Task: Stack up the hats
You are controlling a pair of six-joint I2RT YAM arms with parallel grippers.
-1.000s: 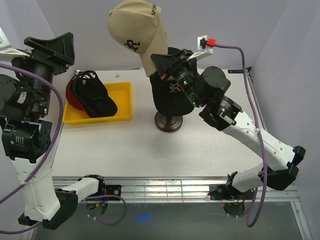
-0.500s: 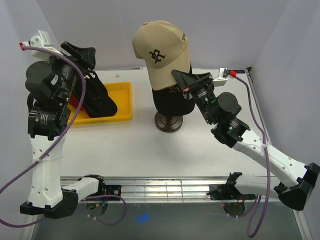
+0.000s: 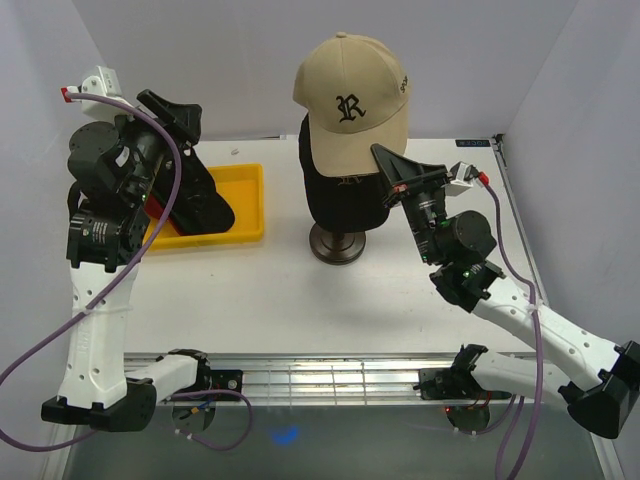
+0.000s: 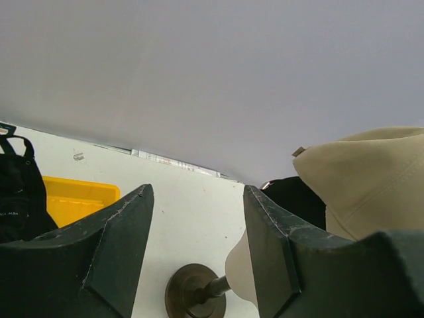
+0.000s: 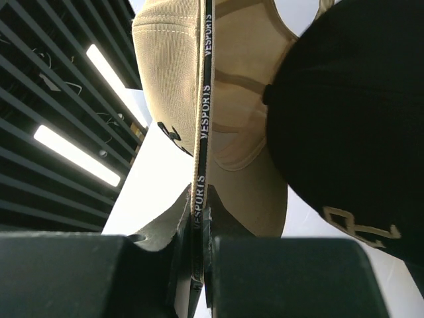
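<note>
The robot's right gripper will put the tan cap down over the black cap on the mannequin head (image 3: 346,158) (image 5: 341,126). The tan cap now hangs above the black cap.
My right gripper (image 3: 392,172) is shut on the rim of the tan cap (image 3: 352,105) and holds it over the black cap with a gold "R" (image 3: 340,198), which sits on the mannequin head. In the right wrist view the tan cap (image 5: 225,99) hangs from my closed fingers (image 5: 228,232) next to the black cap (image 5: 351,112). My left gripper (image 3: 172,128) is open and empty, raised above the yellow tray. More caps, black (image 3: 195,205) on top, lie in the tray; a red one barely shows.
The yellow tray (image 3: 245,215) sits at the back left. The mannequin head's dark round stand (image 3: 336,244) is at the table's middle; it also shows in the left wrist view (image 4: 195,295). Grey walls close in the back and sides.
My right gripper has carried the tan cap rightward and turned it upright over the black cap. My left arm moved rightward, in over the tray, and now points toward the stand.
</note>
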